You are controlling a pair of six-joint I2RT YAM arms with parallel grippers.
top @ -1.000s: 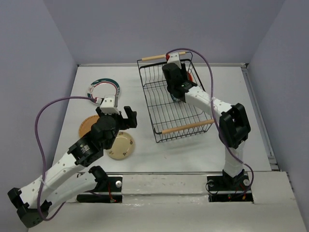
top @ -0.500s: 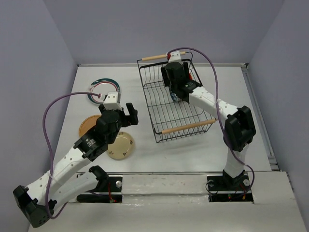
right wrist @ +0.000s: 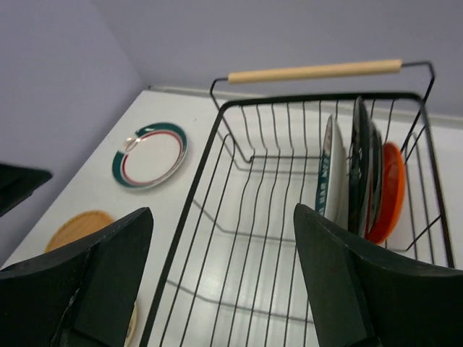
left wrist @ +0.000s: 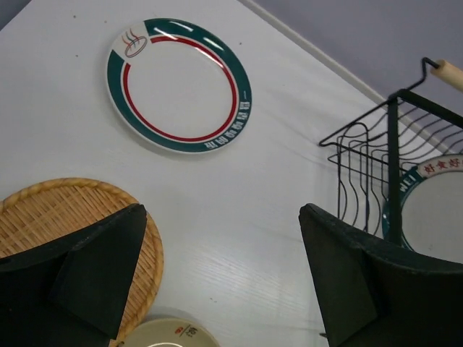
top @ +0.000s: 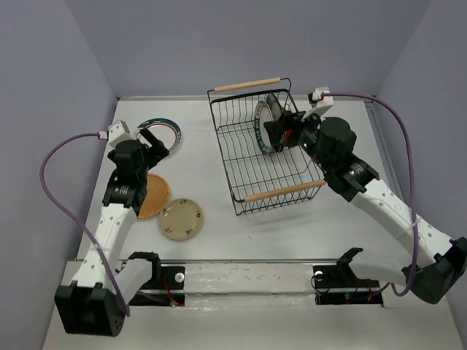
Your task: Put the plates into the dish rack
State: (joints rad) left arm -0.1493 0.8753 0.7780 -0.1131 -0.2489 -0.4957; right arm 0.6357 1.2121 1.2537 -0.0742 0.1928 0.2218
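The robot's left gripper needs to next go to the teal-striped plate lying on the table and close on the plate's rim point(top: 137, 135) point(left wrist: 109, 76) beside its printed logo.
The black wire dish rack point(top: 225, 154) stands at the table's centre. Three plates stand upright at its far right end: a white teal-striped one point(right wrist: 331, 170), a black-rimmed one point(right wrist: 361, 165) and an orange one point(right wrist: 388, 186). My right gripper point(top: 283, 127) is open and empty, just above and to the right of them. On the table lie a second teal-striped plate point(top: 163, 135), a tan-brown plate point(top: 156, 195) and a cream speckled plate point(top: 183, 219). My left gripper point(top: 149, 144) is open and empty, above the table between the teal-striped and tan-brown plates.
The rack has two wooden handles, far point(top: 246, 84) and near point(top: 284, 191). The left wall runs close beside the loose plates. Purple cables loop off both arms. The table's front rail point(top: 241, 261) lies below the cream plate.
My right gripper has drawn back to the right out of the rack; the teal-striped plate now stands there free. My left arm has swung left and back, from above the cream plate toward the teal-striped plate.
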